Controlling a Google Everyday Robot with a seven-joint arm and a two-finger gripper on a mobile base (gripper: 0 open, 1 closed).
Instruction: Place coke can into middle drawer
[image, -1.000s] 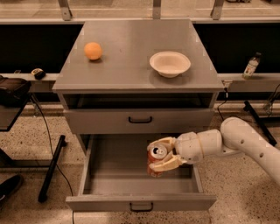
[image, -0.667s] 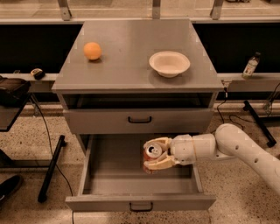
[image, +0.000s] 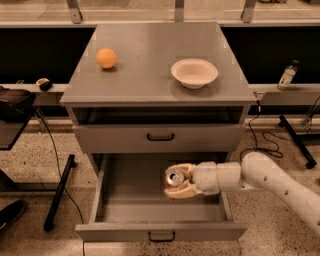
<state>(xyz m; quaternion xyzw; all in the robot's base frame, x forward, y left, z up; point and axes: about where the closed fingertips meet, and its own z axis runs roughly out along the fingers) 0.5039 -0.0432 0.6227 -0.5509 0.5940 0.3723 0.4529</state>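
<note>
My gripper needs to let go of the coke can near the centre of the open drawer's bottom (image: 159, 197), straight behind the drawer's dark handle.
The coke can (image: 174, 178) shows its silver top and a red side. My gripper (image: 178, 182) is shut on it, with one cream finger above the can and one below. The white arm reaches in from the right. The can is held inside the open middle drawer (image: 125, 192), right of its centre; whether it touches the tray floor I cannot tell. The drawer is pulled far out, with its dark handle at the front.
The closed grey drawer front with a black handle (image: 160, 136) sits above. On the cabinet top are an orange (image: 106, 58) and a white bowl (image: 194, 73). A bottle (image: 286, 75) stands at the right; a black stand leg (image: 59, 192) is at the left.
The gripper with the can has moved left and slightly lower inside the open drawer. Nothing else has moved.
</note>
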